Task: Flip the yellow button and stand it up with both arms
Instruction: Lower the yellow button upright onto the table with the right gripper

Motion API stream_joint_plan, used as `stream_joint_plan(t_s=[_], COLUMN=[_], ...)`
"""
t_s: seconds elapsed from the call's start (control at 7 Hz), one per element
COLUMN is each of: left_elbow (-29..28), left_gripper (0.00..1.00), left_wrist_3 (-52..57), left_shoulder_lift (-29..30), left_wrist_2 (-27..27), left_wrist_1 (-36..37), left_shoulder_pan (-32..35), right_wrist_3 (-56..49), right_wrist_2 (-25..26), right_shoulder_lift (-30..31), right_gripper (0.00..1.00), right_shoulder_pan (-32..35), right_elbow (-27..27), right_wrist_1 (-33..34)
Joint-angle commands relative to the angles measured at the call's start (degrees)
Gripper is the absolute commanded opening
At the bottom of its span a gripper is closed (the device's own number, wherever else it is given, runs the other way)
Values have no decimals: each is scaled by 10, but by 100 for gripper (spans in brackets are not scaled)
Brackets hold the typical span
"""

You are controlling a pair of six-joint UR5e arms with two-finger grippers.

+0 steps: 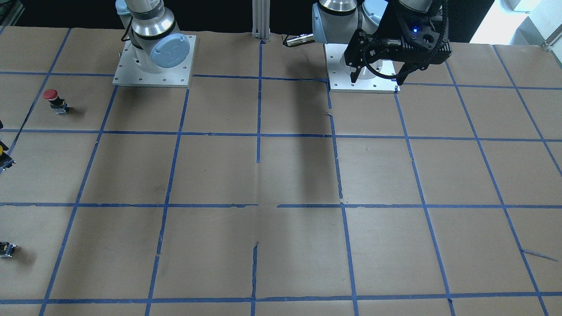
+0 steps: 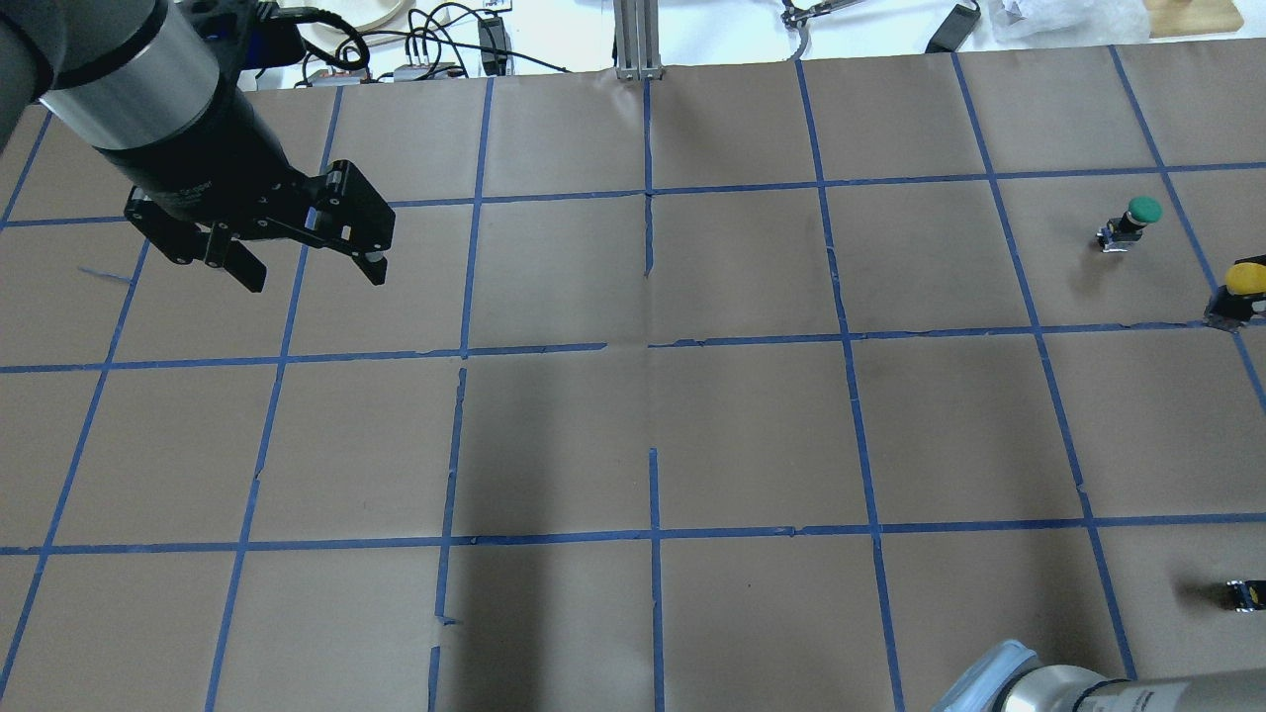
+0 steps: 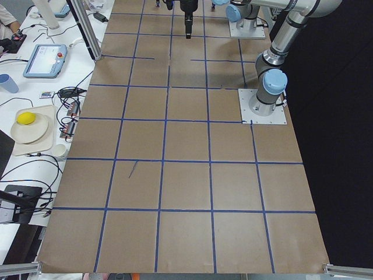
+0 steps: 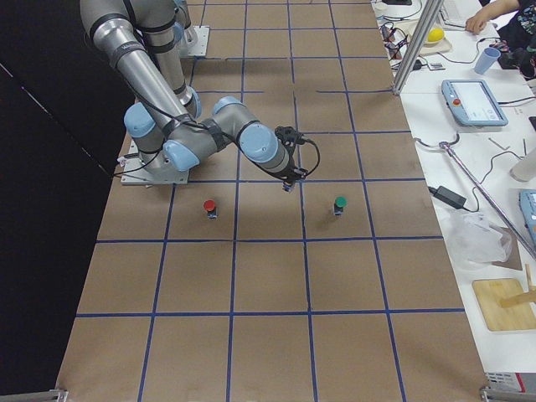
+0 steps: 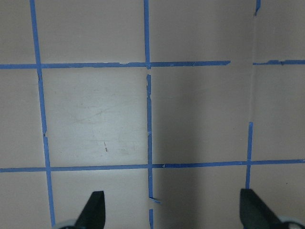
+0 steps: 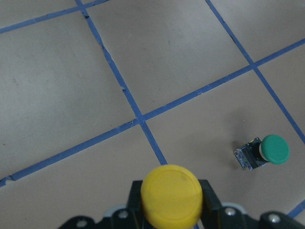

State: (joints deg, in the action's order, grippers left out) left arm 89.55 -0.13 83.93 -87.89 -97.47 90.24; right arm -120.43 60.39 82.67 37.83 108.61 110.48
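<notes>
Next, my right gripper releases the yellow button inside the tape square (image 1: 46, 168) (image 6: 104, 206) between the red button and the green button.
The yellow button (image 6: 171, 194) sits between the fingers of my right gripper (image 6: 171, 188), its domed cap facing the wrist camera. The gripper is shut on it and seems to hold it above the table. The yellow cap also shows at the right edge of the overhead view (image 2: 1246, 277) and at the left edge of the front view (image 1: 1, 151). In the right side view the right gripper (image 4: 289, 172) hangs between a red and a green button. My left gripper (image 2: 302, 259) is open and empty, hovering over the table far from the button; its fingertips (image 5: 95, 210) show over bare paper.
A green-capped button (image 6: 267, 151) stands beyond the yellow one, also in the overhead view (image 2: 1135, 218). A red-capped button (image 1: 53, 100) stands nearer the robot. The brown paper table has a blue tape grid (image 2: 653, 356). The arm bases (image 1: 153, 66) stand at the robot's edge.
</notes>
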Motion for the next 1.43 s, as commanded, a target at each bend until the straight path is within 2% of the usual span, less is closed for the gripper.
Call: stream_joint_plan(t_s=[0.0,0.71,1.29], left_elbow=[0,0,0], left_gripper=[100,100,100], left_wrist_3=[0,0,0], left_shoulder_lift=[0,0,0], left_wrist_2=[0,0,0], left_wrist_1=[0,0,0], left_shoulder_pan=[-1,-1,-1], right_wrist_3=[-69,-174,-180], right_wrist_2=[-4,1,1], right_shoulder_lift=[-60,-66,-116], right_gripper=[2,4,4], right_shoulder_pan=[-6,-26,-38], right_elbow=[0,-1,-5], right_wrist_1=[-2,-90,-89])
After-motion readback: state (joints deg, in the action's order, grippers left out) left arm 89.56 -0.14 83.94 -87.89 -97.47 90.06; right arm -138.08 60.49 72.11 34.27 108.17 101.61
